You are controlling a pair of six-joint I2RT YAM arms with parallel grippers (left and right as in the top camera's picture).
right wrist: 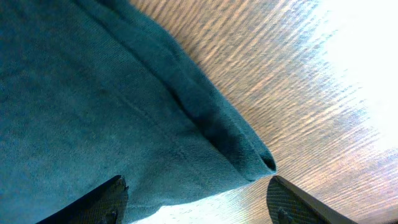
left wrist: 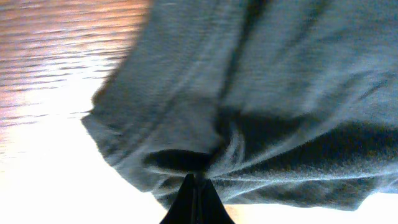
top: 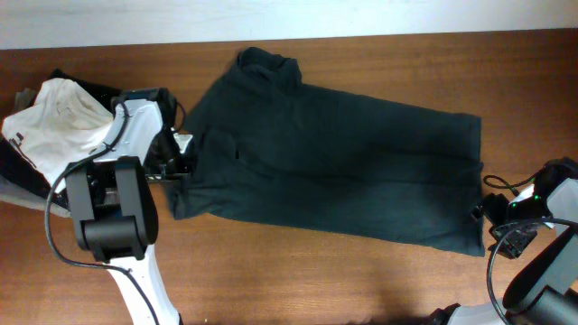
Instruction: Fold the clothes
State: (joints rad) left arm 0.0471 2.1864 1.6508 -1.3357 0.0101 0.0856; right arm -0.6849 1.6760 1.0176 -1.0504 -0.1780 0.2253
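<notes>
My left gripper is pinching a crumpled fold inside the edge of the dark green garment. I should open it, back away and take the garment by its near corner [top: 178,215].
A dark green garment [top: 334,162] lies spread across the middle of the wooden table. My left gripper [top: 183,162] is at its left edge, shut on a fold of the garment [left wrist: 205,124], with the fingertips [left wrist: 195,183] pinched together on the cloth. My right gripper [top: 488,212] is at the garment's right edge, open [right wrist: 196,199], its fingers spread either side of the folded hem corner [right wrist: 249,158] without touching it.
A pile of white and dark clothes [top: 54,117] lies at the table's left end, behind my left arm. Bare wood table [top: 298,271] runs in front of the garment. A pale wall strip borders the far edge.
</notes>
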